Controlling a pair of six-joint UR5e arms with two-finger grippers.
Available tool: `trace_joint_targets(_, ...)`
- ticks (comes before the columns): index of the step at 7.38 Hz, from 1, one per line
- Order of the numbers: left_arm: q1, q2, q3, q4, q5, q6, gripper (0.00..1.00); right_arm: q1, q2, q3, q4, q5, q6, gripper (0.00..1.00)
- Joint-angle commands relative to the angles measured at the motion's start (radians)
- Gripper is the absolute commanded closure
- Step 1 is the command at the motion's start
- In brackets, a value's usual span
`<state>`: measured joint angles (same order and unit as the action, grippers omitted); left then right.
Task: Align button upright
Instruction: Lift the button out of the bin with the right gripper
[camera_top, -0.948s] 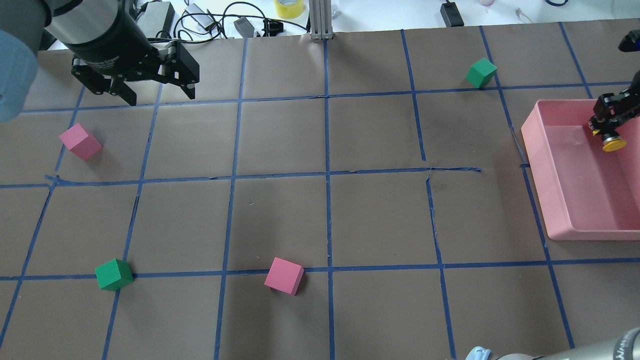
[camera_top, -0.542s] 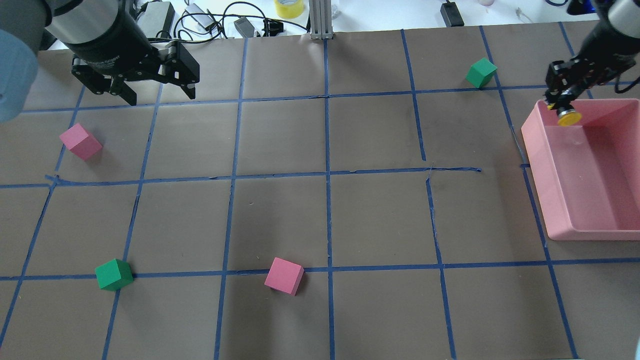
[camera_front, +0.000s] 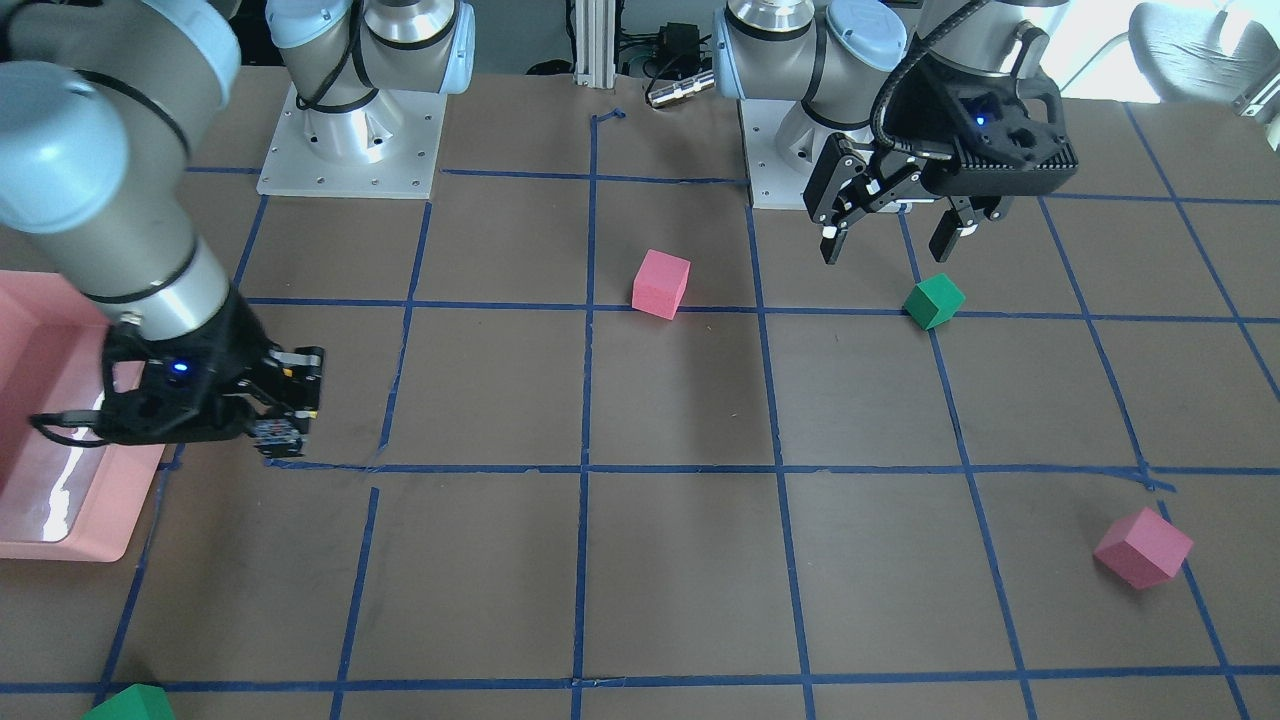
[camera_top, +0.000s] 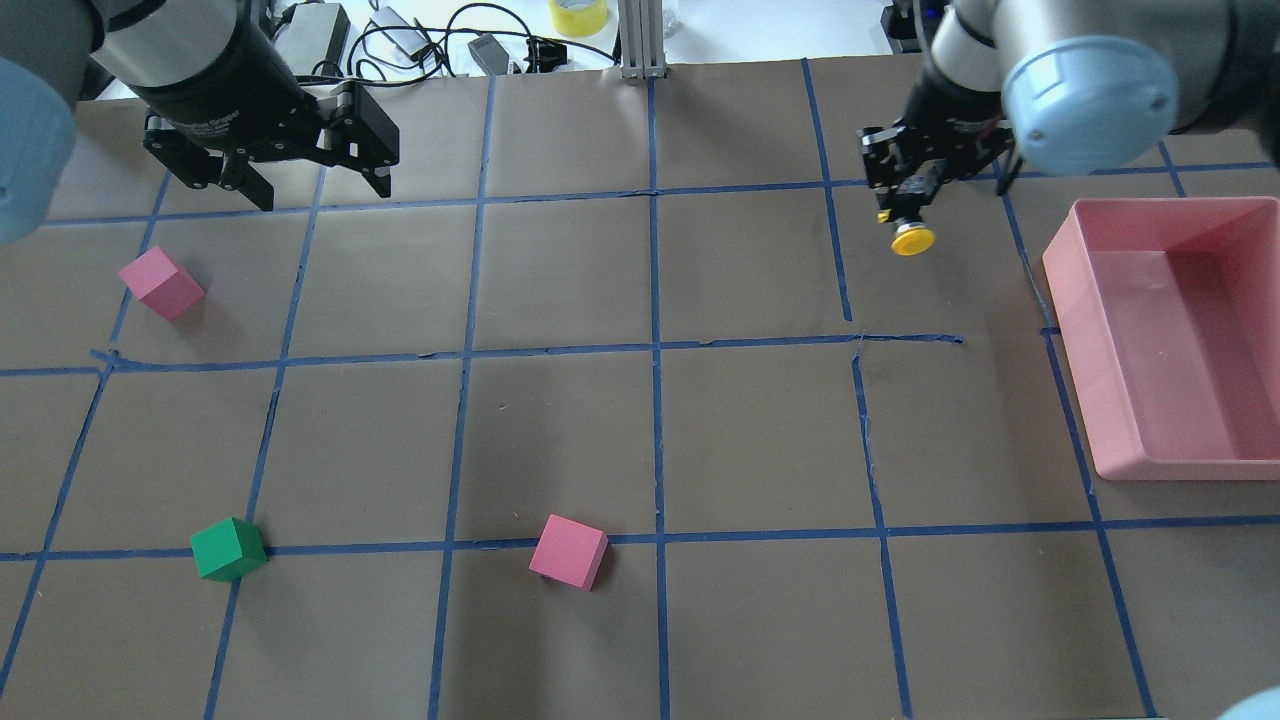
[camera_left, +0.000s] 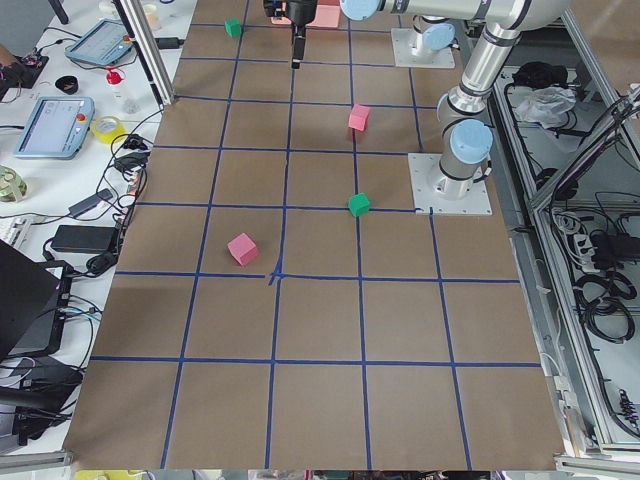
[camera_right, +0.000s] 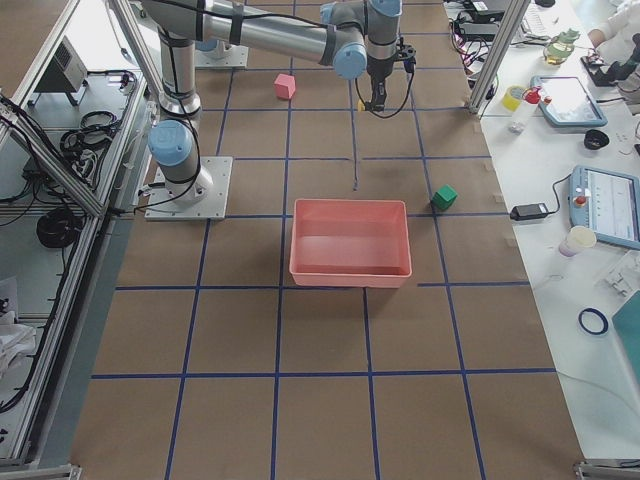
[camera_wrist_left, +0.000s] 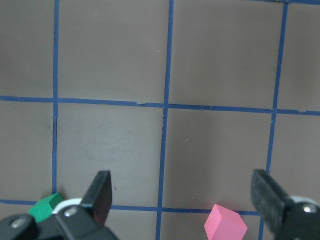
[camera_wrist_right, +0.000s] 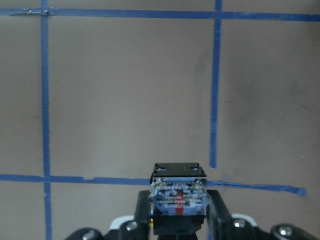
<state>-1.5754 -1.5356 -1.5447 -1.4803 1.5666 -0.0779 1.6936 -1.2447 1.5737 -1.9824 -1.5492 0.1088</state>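
I need to let go of the button, now held over the brown table, with my right gripper on the blue tape (camera_front: 613, 466) (camera_wrist_right: 23, 178) next to the crossing in the middle of the table.
The button (camera_top: 913, 240) has a yellow cap and black body. My right gripper (camera_top: 903, 195) is shut on it and holds it over the brown table, left of the pink tray (camera_top: 1075, 300). The cap sticks out past the fingertips. In the right wrist view the grey base block of the button (camera_wrist_right: 178, 195) sits between the fingers (camera_wrist_right: 217, 210). In the front-facing view the right gripper (camera_front: 283, 425) is just right of the tray (camera_front: 70, 530). My left gripper (camera_top: 315, 188) is open and empty at the far left; it also shows in the front-facing view (camera_front: 888, 240).
Foam cubes lie on the table: pink (camera_top: 160, 283), green (camera_top: 228, 549) and pink (camera_top: 568, 552). A green cube (camera_front: 933, 302) lies near the left gripper. Another green cube (camera_front: 125, 705) lies at the far side past the tray. Cables and tape lie beyond the far edge.
My right gripper has carried the button from over the pink tray, up and to the left, out over the table. The left arm has not moved.
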Motion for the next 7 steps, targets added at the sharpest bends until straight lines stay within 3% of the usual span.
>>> trace_joint_targets(1, 0.000, 0.000, -0.002, 0.000, 0.001, 0.001, 0.00, 0.139, 0.115, -0.007, -0.143, 0.006, 0.191, 1.00)
trace_joint_targets(5, 0.000, 0.000, 0.000, 0.000, 0.001, 0.003, 0.00, 0.266, 0.189, -0.006, -0.222, 0.004, 0.354, 1.00)
trace_joint_targets(7, 0.000, -0.001, 0.000, 0.002, 0.000, 0.003, 0.00, 0.273, 0.218, 0.005, -0.260, 0.004, 0.321, 1.00)
